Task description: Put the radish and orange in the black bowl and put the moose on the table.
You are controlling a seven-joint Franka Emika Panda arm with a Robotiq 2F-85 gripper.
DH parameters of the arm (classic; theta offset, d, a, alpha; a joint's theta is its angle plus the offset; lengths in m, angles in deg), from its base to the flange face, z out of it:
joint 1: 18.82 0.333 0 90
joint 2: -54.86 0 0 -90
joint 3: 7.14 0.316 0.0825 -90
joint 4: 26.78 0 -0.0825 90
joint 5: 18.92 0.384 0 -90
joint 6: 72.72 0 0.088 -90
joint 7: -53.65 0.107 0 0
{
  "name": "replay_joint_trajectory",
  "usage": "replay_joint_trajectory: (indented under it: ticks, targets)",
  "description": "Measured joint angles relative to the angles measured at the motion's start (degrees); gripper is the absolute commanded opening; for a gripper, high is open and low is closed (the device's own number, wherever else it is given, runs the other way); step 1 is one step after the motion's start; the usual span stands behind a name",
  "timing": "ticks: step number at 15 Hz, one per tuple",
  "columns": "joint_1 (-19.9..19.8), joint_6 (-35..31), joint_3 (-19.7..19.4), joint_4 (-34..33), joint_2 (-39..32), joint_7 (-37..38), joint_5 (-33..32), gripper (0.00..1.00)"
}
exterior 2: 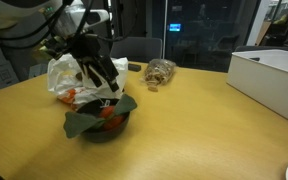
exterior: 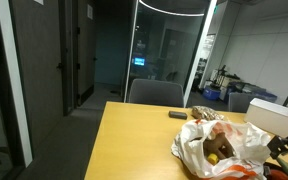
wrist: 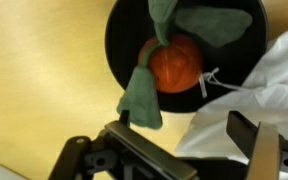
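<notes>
Part of the brown moose shows in the white plastic bag's opening [exterior: 220,142]. My gripper needs to go to it next and close on that part.
The wrist view looks down into the black bowl [wrist: 119,50], where the round red radish [wrist: 174,62] lies with its green leaves [wrist: 142,98] drooping over the rim. My gripper [wrist: 189,140] stands open just above the bowl's near side and holds nothing. In an exterior view the gripper [exterior 2: 102,78] hangs over the bowl [exterior 2: 104,128] on the yellow-orange table [exterior 2: 184,130]. A brown mottled thing [exterior 2: 159,72], a clear plastic packet of small brown pieces, lies further back on the table. I cannot pick out the orange for certain; an orange patch [exterior 2: 72,97] shows at the bag's edge.
A crumpled white plastic bag [exterior 2: 66,72] lies right beside the bowl and reaches under my right finger [wrist: 249,130]. A white box [exterior 2: 274,75] stands at the table's far side. A small dark object [exterior: 177,115] lies near the table's back edge.
</notes>
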Motion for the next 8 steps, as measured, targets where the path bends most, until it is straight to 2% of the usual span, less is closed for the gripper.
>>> replay_joint_trajectory:
  ticks: [4,8]
  targets:
    - [2.65,-6.15,0.13,0.03,4.88,-2.42,1.26,1.00]
    - [8.38,-13.29,1.59,0.04,4.51,-6.40,4.43,1.00]
